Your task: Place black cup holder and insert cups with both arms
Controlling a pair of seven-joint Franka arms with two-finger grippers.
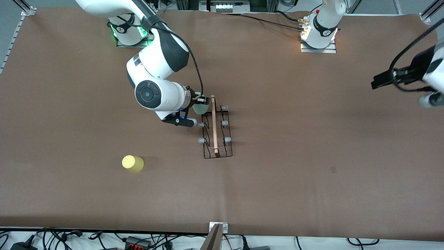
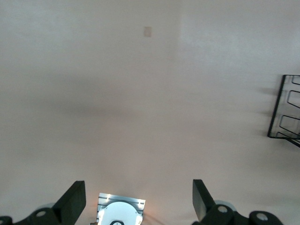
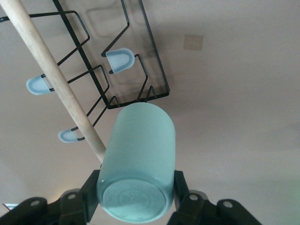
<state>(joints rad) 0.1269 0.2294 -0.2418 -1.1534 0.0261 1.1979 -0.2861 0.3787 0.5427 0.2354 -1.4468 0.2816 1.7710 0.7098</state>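
My right gripper is to set the pale mint green cup on the holder. It will let go of the cup on the holder's peg [image 1: 202, 112] [image 3: 155, 107] nearest its own arm's base.
The black cup holder [image 1: 217, 157] stands mid-table, its wooden handle [image 1: 214, 125] along the top and grey-tipped pegs [image 1: 227, 139] on both sides. My right gripper [image 1: 201, 103] is shut on the pale mint green cup [image 1: 200, 108], held tilted over the holder's end nearest the robots' bases. In the right wrist view the cup [image 3: 140, 154] sits between the fingers [image 3: 91, 187], mouth toward the handle [image 3: 56, 79] and pegs [image 3: 120, 60]. The yellow cup [image 1: 133, 163] stands upside down toward the right arm's end. My left gripper [image 1: 378, 81] waits open, raised.
A small patch [image 1: 333, 169] marks the brown table toward the left arm's end. A metal bracket [image 1: 218, 236] and cables line the table edge nearest the front camera. The left wrist view shows the holder's edge [image 2: 286, 108] and the left arm's base [image 2: 121, 213].
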